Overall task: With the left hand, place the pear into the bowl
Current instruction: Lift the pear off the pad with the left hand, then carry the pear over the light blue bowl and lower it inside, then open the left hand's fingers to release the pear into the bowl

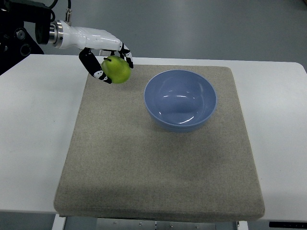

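The robot's left gripper needs to release the green pear inside the light blue bowl [176, 112], near the front side of the bowl.
A green pear [116, 69] hangs above the back left corner of the mat, held in my left hand [108, 62]. The hand's white and black fingers [93, 67] curl around the fruit from behind and below. Its arm comes in from the upper left edge. To the right of the pear, a little apart, stands a light blue bowl [158, 86] with nothing visible inside it. My right hand does not show.
A beige fabric mat [158, 163] covers most of the white table [33, 134]. The table's front edge runs along the bottom of the picture. Grey floor lies beyond the far edge.
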